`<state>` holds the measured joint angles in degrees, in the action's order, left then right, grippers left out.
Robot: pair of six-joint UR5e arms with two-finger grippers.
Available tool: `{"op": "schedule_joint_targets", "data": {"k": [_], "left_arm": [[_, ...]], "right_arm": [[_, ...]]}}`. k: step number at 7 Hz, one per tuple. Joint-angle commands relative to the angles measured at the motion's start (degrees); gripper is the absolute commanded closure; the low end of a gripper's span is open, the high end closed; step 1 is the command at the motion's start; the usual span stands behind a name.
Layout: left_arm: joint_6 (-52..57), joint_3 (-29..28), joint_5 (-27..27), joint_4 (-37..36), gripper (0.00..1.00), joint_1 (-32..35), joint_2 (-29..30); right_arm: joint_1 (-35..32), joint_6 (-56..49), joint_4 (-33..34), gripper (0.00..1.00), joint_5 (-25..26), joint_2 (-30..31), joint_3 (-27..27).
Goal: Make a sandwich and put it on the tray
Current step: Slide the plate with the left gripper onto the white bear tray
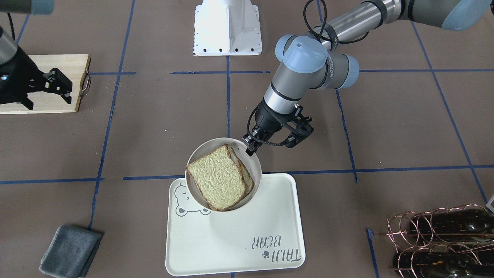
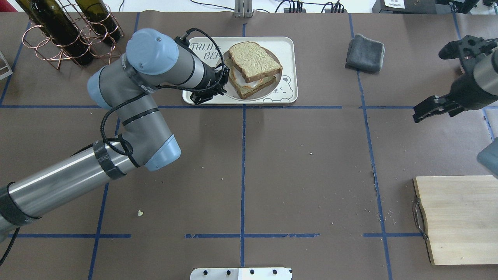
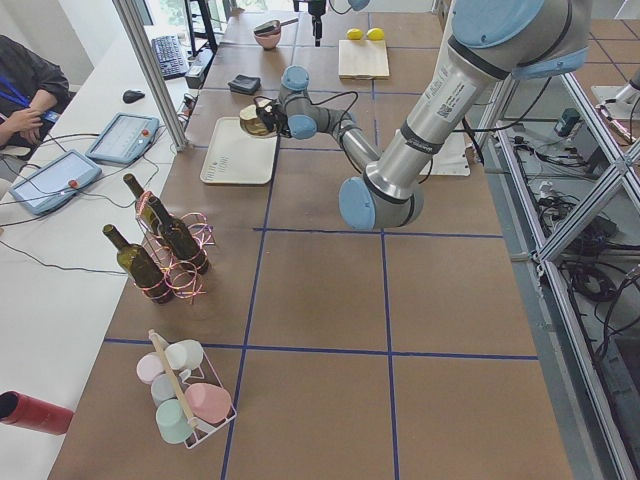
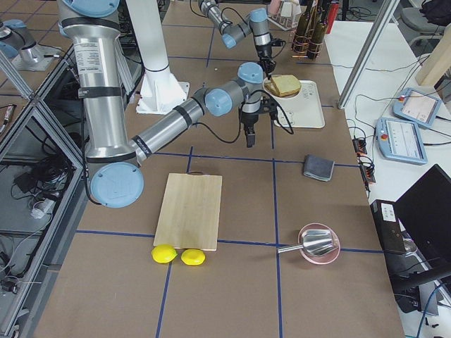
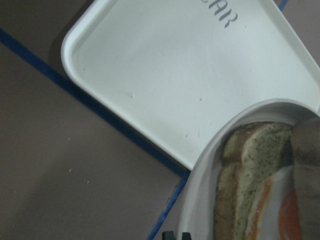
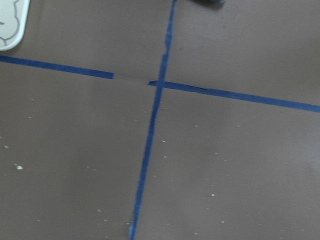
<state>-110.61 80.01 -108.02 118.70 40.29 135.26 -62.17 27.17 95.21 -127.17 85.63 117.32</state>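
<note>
The robot's left gripper will set the white dish with the sandwich down on the middle of the cream tray (image 1: 239, 221) (image 5: 229, 82).
The sandwich (image 1: 218, 177) is two tan bread slices with a fried egg (image 5: 280, 210) between them, lying in a small round white dish (image 1: 255, 162). My left gripper (image 1: 249, 146) is shut on the dish's rim and holds it tilted just above the bear-face end of the cream tray (image 1: 239, 239). In the overhead view the sandwich (image 2: 253, 62) and dish (image 2: 277, 79) overlap the tray (image 2: 290, 50), with the left gripper (image 2: 223, 79) at the dish's left edge. My right gripper (image 2: 437, 77) is open and empty, far off at the right.
A pale wooden board (image 2: 459, 217) lies at the near right, under the right gripper in the front view (image 1: 58, 61). A folded grey cloth (image 2: 365, 52) lies right of the tray. A copper rack of wine bottles (image 2: 66, 35) stands at the far left.
</note>
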Motion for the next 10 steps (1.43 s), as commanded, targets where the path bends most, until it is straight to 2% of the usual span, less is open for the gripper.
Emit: {"op": "schedule_joint_targets", "data": {"k": [1, 4, 6, 7, 8, 9, 10], "left_arm": [[-1.6, -7.8, 0.1, -0.4, 1.0, 1.8, 3.8], [-5.7, -16.1, 0.2, 6.0, 1.0, 1.3, 5.0], [-8.4, -19.3, 1.2, 9.2, 1.0, 1.1, 5.7], [-8.7, -19.5, 1.6, 9.2, 0.96, 1.1, 6.1], [-6.7, -18.9, 1.7, 9.4, 0.01, 0.9, 5.7], [-5.5, -14.2, 1.7, 9.4, 0.0, 0.8, 2.7], [0.2, -8.5, 1.7, 9.3, 0.0, 0.5, -1.7]], "right_arm": [[-11.2, -18.1, -0.3, 0.0, -4.3, 4.1, -6.2], [-13.6, -16.7, -0.5, 0.0, -3.8, 5.8, -8.2], [-14.0, -16.5, -0.6, 0.0, -4.1, 6.4, -7.9], [-14.0, -16.5, -0.6, 0.0, -4.1, 6.5, -7.9], [-14.1, -16.5, -0.6, 0.0, -4.1, 6.5, -7.9], [-14.2, -16.5, -0.6, 0.0, -4.1, 6.4, -8.1], [-14.4, -16.5, -0.6, 0.0, -4.1, 6.5, -8.1]]}}
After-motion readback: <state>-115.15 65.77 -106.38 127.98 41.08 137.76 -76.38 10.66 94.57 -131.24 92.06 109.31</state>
